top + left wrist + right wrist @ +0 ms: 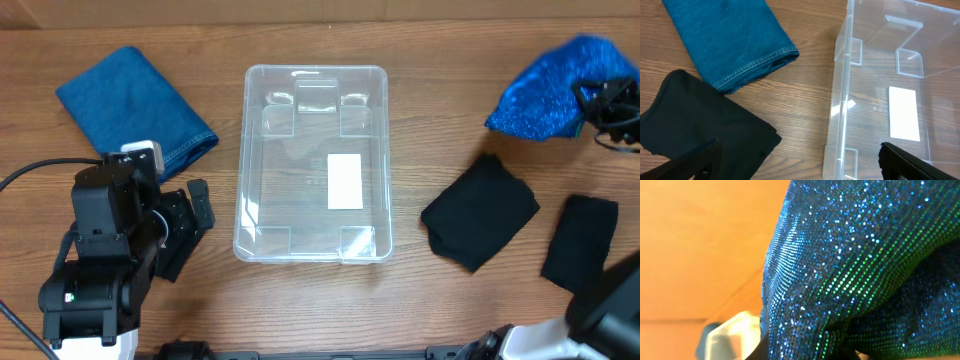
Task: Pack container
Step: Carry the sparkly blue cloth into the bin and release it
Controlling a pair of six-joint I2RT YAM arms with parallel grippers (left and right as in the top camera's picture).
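The robot's right gripper should put the sparkly blue cloth down in the clear container (297, 163) beside its white label, toward the denim cloth.
The clear container (243, 165) stands empty in the middle of the table, with a white label on its bottom; it also shows in the left wrist view (840, 100). My left gripper (190, 225) is open and empty left of the container's near left corner, over the edge of a black cloth (700, 125). A folded blue denim cloth (135, 105) lies at the far left. My right gripper (595, 105) is shut on a bunched sparkly blue cloth (550, 90) at the far right. That cloth fills the right wrist view (850, 270) and hides the fingers.
Two more black cloths lie right of the container, one (480, 212) nearer it and one (580, 240) by the right edge. The left arm's base and cable sit at the lower left.
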